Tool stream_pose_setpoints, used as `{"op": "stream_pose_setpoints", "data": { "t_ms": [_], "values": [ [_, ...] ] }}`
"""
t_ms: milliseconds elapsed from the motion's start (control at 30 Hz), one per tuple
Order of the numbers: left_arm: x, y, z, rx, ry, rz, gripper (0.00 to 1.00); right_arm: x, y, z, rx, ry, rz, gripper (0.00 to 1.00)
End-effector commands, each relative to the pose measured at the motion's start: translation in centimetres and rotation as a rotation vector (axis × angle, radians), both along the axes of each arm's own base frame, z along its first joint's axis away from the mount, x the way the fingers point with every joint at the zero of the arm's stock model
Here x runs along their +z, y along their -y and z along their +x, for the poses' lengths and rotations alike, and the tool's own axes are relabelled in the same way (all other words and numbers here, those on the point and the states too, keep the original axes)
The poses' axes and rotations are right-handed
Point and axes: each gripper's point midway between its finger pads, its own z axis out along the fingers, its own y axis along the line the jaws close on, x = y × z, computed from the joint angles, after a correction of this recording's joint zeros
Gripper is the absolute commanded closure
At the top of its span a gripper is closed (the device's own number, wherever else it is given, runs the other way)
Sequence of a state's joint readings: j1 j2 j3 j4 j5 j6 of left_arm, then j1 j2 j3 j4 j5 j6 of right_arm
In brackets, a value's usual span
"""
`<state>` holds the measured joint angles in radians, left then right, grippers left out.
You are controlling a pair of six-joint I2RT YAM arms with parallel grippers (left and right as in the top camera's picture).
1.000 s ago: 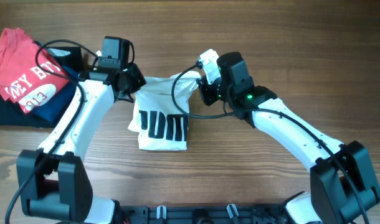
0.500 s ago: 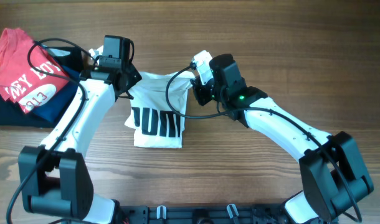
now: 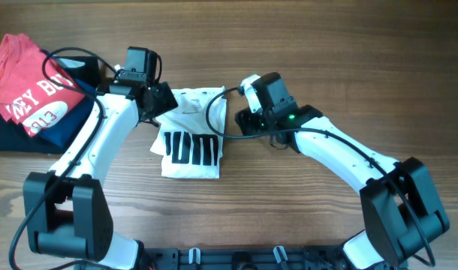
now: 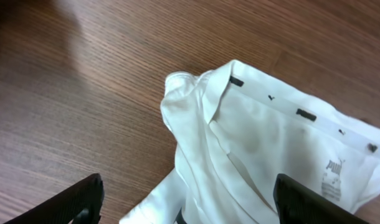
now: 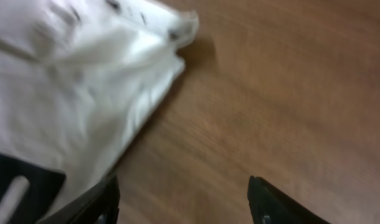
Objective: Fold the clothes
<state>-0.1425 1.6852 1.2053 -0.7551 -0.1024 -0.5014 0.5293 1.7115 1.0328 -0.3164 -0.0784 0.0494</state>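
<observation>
My left gripper should close on the cloth just below the white T-shirt's collar (image 3: 182, 107) (image 4: 252, 196), because the folded shirt should go onto the pile of clothes.
The clothes, a white T-shirt (image 3: 191, 112), lie folded on the wooden table with the black stripes (image 3: 190, 149) facing up near the front. My left gripper (image 3: 160, 102) hovers at the shirt's back left corner. In the left wrist view it (image 4: 193, 208) is open, with the collar and crumpled white cloth (image 4: 258, 143) lying loose below, between the fingers. My right gripper (image 3: 241, 122) is just off the shirt's right edge. In the right wrist view it (image 5: 184, 202) is open over bare wood, with the shirt (image 5: 71, 93) to its left.
A red shirt with white lettering (image 3: 30, 82) lies on folded navy and black garments (image 3: 30, 135) at the table's far left. Cables loop off both wrists above the white shirt.
Both grippers went from shut on the shirt's back edge to open. The lifted cloth dropped flat onto the table, and the right gripper drew off to the right.
</observation>
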Motion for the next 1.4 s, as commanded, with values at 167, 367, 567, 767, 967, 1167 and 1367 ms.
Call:
{"op": "stream_pose_setpoints", "data": {
  "t_ms": [167, 367, 567, 767, 967, 1167, 1367],
  "values": [
    [-2.1, 1.5, 0.7, -0.212, -0.037, -0.304, 0.11, -1.5, 2.7, -0.4, -0.145, -0.065, -0.088, 0.33],
    [-5.3, 2.8, 0.6, -0.352, -0.075, -0.462, 0.11, -2.0, 4.7, -0.8, -0.291, -0.098, -0.134, 0.31],
    [-7.6, 5.3, 1.3, -0.457, -0.047, -0.610, 0.11, -2.2, 4.9, -1.2, -0.296, -0.115, -0.144, 0.31],
    [-8.1, 8.1, 0.5, -0.562, -0.054, -0.659, 0.33, -2.2, 4.9, -1.2, -0.312, -0.119, -0.138, 0.32],
    [-7.6, 8.3, 1.5, -0.582, -0.008, -0.646, 0.96, -2.2, 5.3, -1.5, -0.325, -0.127, -0.151, 0.35],
    [-0.7, 6.8, 4.3, -0.580, 0.159, -0.562, 0.96, 2.5, 7.2, -1.0, -0.417, -0.003, -0.150, 0.36],
    [10.8, 0.1, 6.8, -0.409, 0.417, -0.334, 0.96, 10.2, 8.8, -1.8, -0.460, 0.165, -0.067, 0.34]
  ]
}}
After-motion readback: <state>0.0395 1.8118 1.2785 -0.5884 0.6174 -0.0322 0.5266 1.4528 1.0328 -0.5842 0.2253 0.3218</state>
